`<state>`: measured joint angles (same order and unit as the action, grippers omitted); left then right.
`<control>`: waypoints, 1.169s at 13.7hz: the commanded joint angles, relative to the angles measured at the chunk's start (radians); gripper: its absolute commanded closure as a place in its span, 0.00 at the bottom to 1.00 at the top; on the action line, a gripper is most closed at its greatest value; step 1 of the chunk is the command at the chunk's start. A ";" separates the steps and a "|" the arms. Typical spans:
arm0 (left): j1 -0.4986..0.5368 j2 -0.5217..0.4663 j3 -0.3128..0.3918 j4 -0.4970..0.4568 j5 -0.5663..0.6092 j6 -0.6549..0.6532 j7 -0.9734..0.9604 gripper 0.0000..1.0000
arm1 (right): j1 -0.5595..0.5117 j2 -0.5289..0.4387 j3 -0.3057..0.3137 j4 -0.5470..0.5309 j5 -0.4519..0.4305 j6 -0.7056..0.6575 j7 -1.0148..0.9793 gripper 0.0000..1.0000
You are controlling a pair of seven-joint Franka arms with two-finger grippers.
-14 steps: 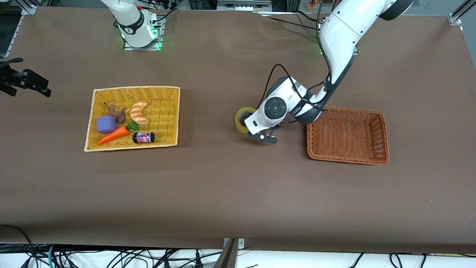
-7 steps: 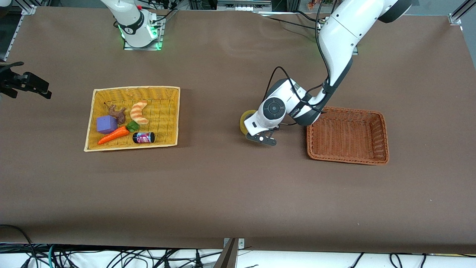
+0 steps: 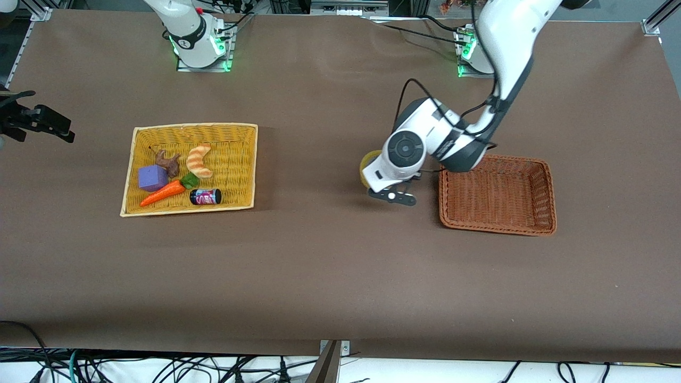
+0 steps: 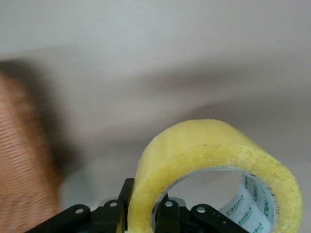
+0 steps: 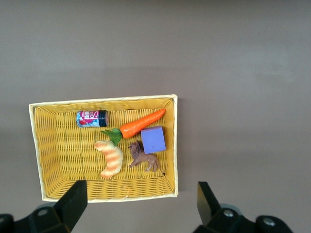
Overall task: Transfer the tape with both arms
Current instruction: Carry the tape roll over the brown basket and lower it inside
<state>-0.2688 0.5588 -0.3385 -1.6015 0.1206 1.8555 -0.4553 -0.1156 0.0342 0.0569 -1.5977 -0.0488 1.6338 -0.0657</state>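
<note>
Next, my left gripper lets go of the yellowish tape near the middle of the empty brown basket (image 3: 507, 195).
The yellowish tape (image 4: 204, 145) is held roughly flat between the fingers of my left gripper (image 4: 146, 208), one finger outside the ring and one inside its grey core. In the front view only a sliver of the tape (image 3: 366, 162) shows beside the left hand (image 3: 396, 159). It hangs over the table between the two baskets, close to the brown basket (image 3: 548, 197). My right gripper (image 5: 141, 190) is open and empty. It hangs high over the table beside the yellow basket (image 5: 176, 145).
The yellow basket (image 3: 250, 159) holds a croissant toy (image 3: 199, 159), a purple cube (image 3: 152, 177), a carrot (image 3: 162, 193), a small can (image 3: 205, 197) and a brown animal figure (image 3: 168, 162). The brown basket holds nothing and shows blurred in the left wrist view (image 4: 24, 160).
My left gripper has carried the tape a short way toward the brown basket. The right arm has hardly moved.
</note>
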 commanded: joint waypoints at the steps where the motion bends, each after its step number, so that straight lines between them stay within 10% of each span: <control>1: 0.098 -0.089 -0.002 -0.018 0.057 -0.122 0.020 1.00 | 0.002 0.007 -0.005 0.022 0.015 -0.012 -0.019 0.00; 11: 0.525 0.059 -0.004 -0.052 0.177 -0.040 0.887 0.97 | 0.002 0.007 -0.003 0.022 0.015 -0.012 -0.020 0.00; 12: 0.554 0.078 -0.007 -0.051 0.177 -0.023 0.944 0.85 | 0.002 0.009 -0.003 0.022 0.017 -0.012 -0.019 0.00; 13: 0.554 0.079 -0.007 -0.045 0.171 -0.022 0.961 0.23 | 0.002 0.012 -0.003 0.022 0.015 -0.012 -0.019 0.00; 14: 0.548 0.070 -0.011 -0.043 0.171 -0.030 0.968 0.00 | 0.002 0.012 -0.003 0.022 0.015 -0.012 -0.019 0.00; 16: 0.548 0.043 -0.046 -0.034 0.171 -0.059 0.968 0.00 | 0.002 0.012 -0.003 0.022 0.015 -0.012 -0.019 0.00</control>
<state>0.2907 0.6488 -0.3432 -1.6489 0.2745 1.8430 0.4970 -0.1149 0.0377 0.0570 -1.5968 -0.0486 1.6338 -0.0657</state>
